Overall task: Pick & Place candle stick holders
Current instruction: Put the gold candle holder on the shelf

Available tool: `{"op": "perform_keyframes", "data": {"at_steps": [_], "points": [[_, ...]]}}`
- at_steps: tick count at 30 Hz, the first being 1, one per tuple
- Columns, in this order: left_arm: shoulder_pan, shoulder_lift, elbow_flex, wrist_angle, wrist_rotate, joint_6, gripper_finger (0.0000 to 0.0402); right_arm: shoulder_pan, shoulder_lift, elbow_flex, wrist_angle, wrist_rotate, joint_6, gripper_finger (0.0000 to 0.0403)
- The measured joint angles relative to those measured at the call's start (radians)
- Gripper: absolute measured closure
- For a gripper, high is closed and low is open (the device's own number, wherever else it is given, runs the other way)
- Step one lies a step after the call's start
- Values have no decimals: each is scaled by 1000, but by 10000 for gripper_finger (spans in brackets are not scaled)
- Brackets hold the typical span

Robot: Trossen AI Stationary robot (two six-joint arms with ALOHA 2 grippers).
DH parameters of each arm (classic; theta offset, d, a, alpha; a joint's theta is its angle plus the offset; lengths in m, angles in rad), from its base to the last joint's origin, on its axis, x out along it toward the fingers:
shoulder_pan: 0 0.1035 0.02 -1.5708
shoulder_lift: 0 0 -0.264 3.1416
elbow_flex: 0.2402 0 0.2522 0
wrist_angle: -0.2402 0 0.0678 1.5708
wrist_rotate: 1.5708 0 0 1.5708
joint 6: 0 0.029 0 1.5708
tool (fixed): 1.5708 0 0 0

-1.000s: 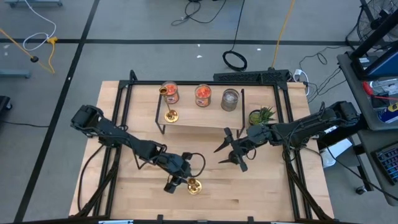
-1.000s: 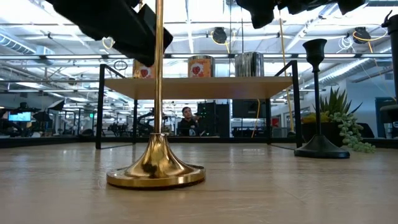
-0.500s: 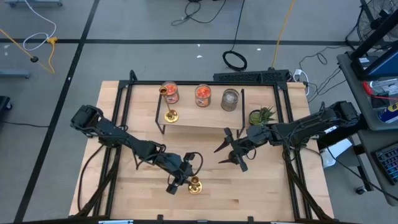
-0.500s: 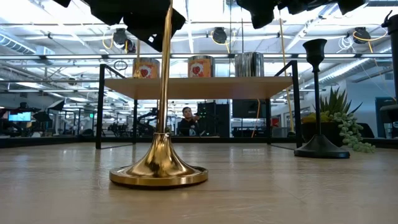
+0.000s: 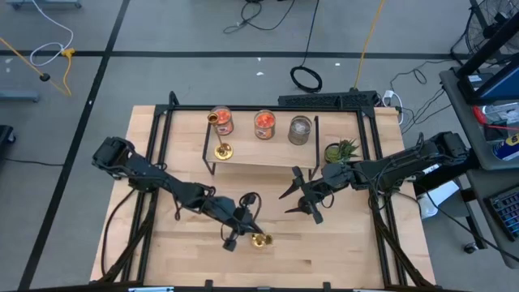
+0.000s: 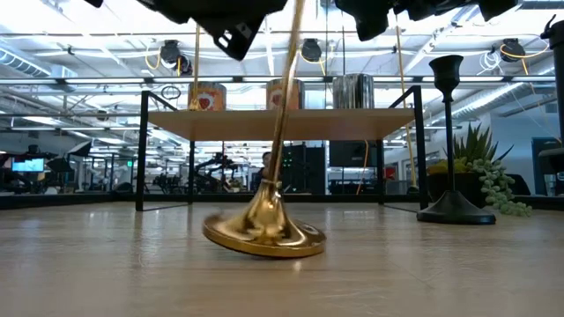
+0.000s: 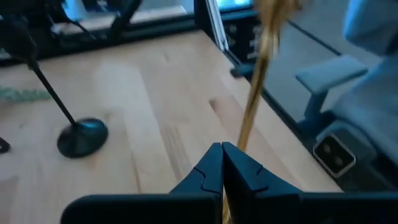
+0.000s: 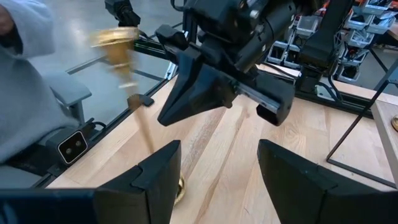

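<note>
I will open my left gripper because the gold holder leans with one side of its base raised, let it settle flat, then grip its stem [image 6: 281,132] before lifting it.
A gold candle stick holder [image 6: 269,231] stands tilted near the table's front middle, its stem [image 7: 255,106] leaning toward the right edge. My left gripper [image 5: 246,224] is shut beside it, not holding it. A black candle stick holder [image 6: 452,204] stands upright on its round base to the right, also seen in the left wrist view [image 7: 81,137]. A second gold holder [image 5: 220,149] stands on the shelf's left end. My right gripper [image 8: 217,168] hangs open above the table's middle, beside the black holder, touching nothing. My left gripper's two fingers, which come slanting down from the table's left, are shut on nothing, with the gold holder's slim stem [image 7: 241,142] just beyond their tips. The holder leans toward the right edge. One side of its base [image 6: 304,248] rests on the table and the other side is raised.
A low shelf [image 5: 259,156] at the table's far middle carries two orange jar candles [image 5: 264,124] and a grey one [image 5: 300,130]. A small green plant [image 5: 341,150] stands to its right. A person's grey sleeve [image 8: 25,74] shows beyond the near edge.
My left gripper has shut without the gold holder's stem between its fingers and tipped upward a little. The holder, upright a second ago, now leans toward the table's right edge, and its base has slid a short way right and tipped onto one side.
</note>
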Motion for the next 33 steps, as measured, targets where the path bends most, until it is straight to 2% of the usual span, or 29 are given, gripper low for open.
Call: {"op": "perform_keyframes", "data": {"at_steps": [5, 13, 16, 19, 22, 24, 26, 29, 33], "points": [[27, 0, 3, 37, -2, -25, 398, 0, 0, 0, 0, 0, 0, 191], [66, 0, 103, -42, -2, 10, 397, 0, 0, 0, -25, 0, 9, 191], [76, -1, 150, -139, 0, 13, 399, 0, 0, 0, -62, 0, 12, 191], [83, -2, 183, -317, 0, 30, 396, 0, 0, 0, -90, 0, 12, 191], [84, -2, 186, -495, 1, 49, 377, 0, 0, 0, -93, 0, 12, 191], [79, -2, 179, -550, 12, 47, 360, 0, 0, 0, -89, 0, 10, 190], [74, -2, 163, -538, 59, 46, 340, 0, 0, 0, -89, 0, 10, 190], [57, -2, 124, -416, 127, 63, 310, 0, 0, 0, -89, 0, 8, 190], [29, -2, 84, -272, 137, 93, 275, 0, 0, 0, -78, 0, 8, 190]]}}
